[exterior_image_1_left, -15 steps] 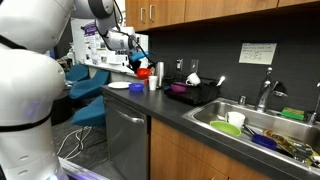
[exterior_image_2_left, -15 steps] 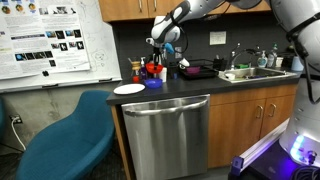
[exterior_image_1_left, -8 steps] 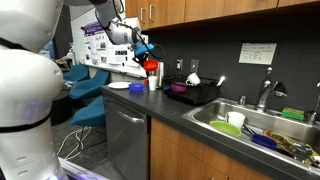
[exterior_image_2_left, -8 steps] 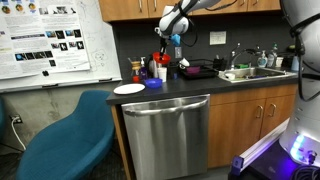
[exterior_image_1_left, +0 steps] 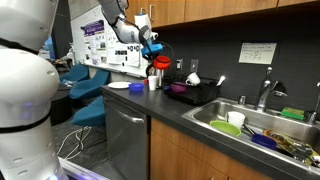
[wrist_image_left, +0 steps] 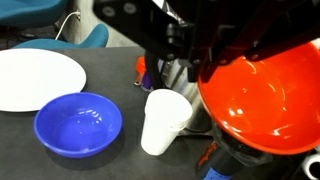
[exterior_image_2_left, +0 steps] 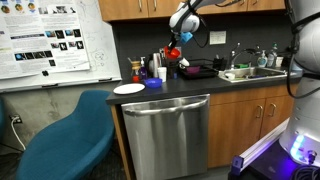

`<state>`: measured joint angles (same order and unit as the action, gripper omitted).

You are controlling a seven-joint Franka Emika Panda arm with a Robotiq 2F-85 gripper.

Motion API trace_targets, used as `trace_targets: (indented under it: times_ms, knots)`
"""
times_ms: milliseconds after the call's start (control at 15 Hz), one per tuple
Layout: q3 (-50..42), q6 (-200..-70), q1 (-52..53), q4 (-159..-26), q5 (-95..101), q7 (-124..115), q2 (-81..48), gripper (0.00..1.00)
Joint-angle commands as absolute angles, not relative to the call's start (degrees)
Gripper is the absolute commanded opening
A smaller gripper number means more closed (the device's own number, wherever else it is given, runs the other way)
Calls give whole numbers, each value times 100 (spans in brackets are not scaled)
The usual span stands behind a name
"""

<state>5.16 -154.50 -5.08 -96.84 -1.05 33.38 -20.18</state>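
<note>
The red bowl, now hanging above the counter, will be let go by my gripper in the black dish rack (exterior_image_1_left: pixel 193 90), between the purple bowl and the sink.
My gripper (wrist_image_left: pixel 192 62) is shut on the rim of a red bowl (wrist_image_left: pixel 265 105), which fills the right of the wrist view. In both exterior views the red bowl (exterior_image_1_left: pixel 158 61) (exterior_image_2_left: pixel 173 53) hangs in the air above the counter, under the gripper (exterior_image_1_left: pixel 151 49) (exterior_image_2_left: pixel 179 40). Below it on the dark counter (wrist_image_left: pixel 110 95) stand a white cup (wrist_image_left: pixel 165 122), a blue bowl (wrist_image_left: pixel 78 124) and a white plate (wrist_image_left: pixel 35 78). The fingertips are hidden behind the bowl's rim.
A black dish rack (exterior_image_1_left: pixel 195 92) with items stands behind the bowl, next to a sink (exterior_image_1_left: pixel 265 128) full of dishes. Wooden cabinets (exterior_image_1_left: pixel 190 10) hang close above the arm. A blue chair (exterior_image_2_left: pixel 70 135) stands by the dishwasher (exterior_image_2_left: pixel 165 135).
The gripper has carried the red bowl further upward and toward the dish rack.
</note>
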Motion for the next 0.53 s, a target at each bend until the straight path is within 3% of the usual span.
trace_targets:
  times_ms: [0, 467]
  knots:
    - [393, -15882, -688, -10187, -242, 2780, -1676, 1]
    - [-1, -16369, -799, -10556, -217, 1784, -1594, 1]
